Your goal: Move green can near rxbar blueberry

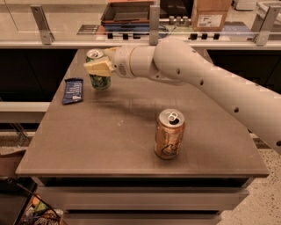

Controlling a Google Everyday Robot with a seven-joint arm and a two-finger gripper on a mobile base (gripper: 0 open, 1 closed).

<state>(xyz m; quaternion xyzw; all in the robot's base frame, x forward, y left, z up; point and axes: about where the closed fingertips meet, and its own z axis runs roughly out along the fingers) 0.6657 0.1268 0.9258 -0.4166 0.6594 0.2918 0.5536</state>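
Next, my gripper releases the green can upright on the brown table (95, 91), next to the inner long edge of the rxbar blueberry.
The green can (99, 80) is upright at the back left of the brown table (109, 132), with its silver top showing. My gripper (97, 67) is shut on the green can around its upper half; the pale fingers (98, 68) cover its middle. The white arm reaches in from the right. The rxbar blueberry (73, 90), a flat dark-blue wrapper, lies on the table just left of the can, a short gap between them.
An orange-gold can (169, 134) stands upright near the table's front centre-right. A counter with a glass rail (149, 35) runs behind the table, holding a tray and a cardboard box (210, 13). The floor drops off at the table's left and front edges.
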